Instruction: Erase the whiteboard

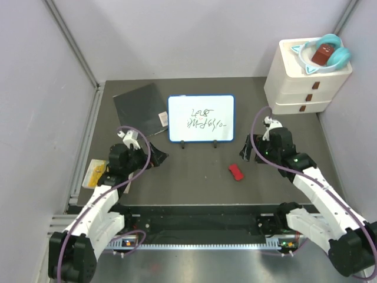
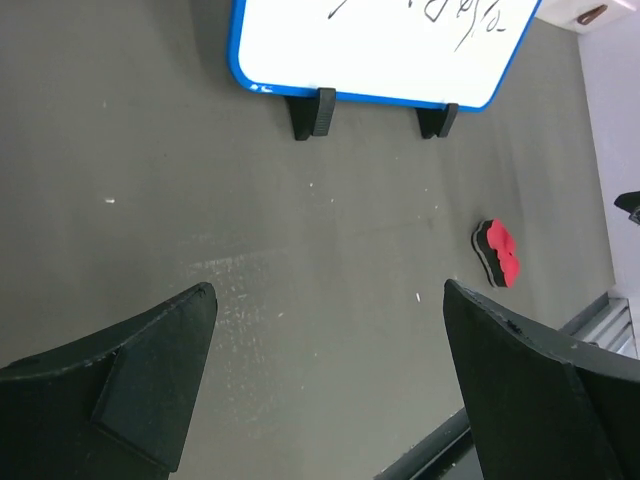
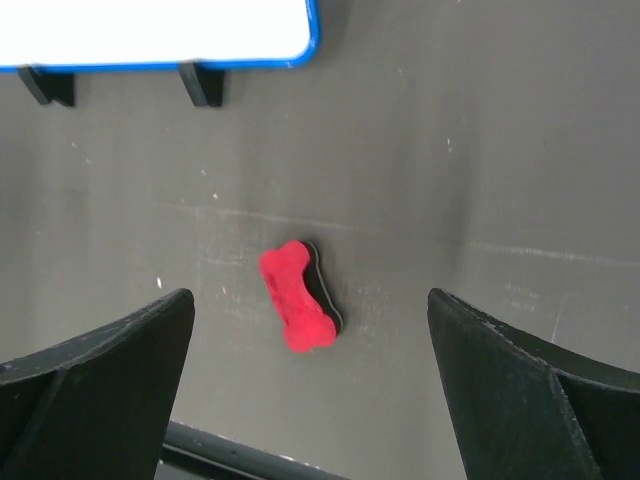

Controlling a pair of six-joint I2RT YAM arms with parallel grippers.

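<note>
Next, I close my right gripper on the narrow middle (image 1: 236, 172) (image 3: 297, 297) of the red bone-shaped eraser, between its two wider ends.
The whiteboard (image 1: 201, 118), white with a blue rim and two black feet, stands at the middle back of the table and bears dark scribbles. It also shows in the left wrist view (image 2: 380, 40) and the right wrist view (image 3: 150, 30). A red bone-shaped eraser (image 1: 235, 172) with a black underside lies on the table in front of the board's right side. My right gripper (image 3: 309, 298) is open above the table, still short of the eraser (image 3: 296, 297). My left gripper (image 2: 328, 295) is open and empty over bare table, with the eraser (image 2: 497, 252) to its right.
A dark grey square sheet (image 1: 138, 106) lies left of the board. A white drawer unit (image 1: 306, 79) stands at the back right with a teal ring-shaped object (image 1: 327, 52) on top. A yellow item (image 1: 94, 172) lies at the left edge. A black rail (image 1: 200, 221) runs along the near edge.
</note>
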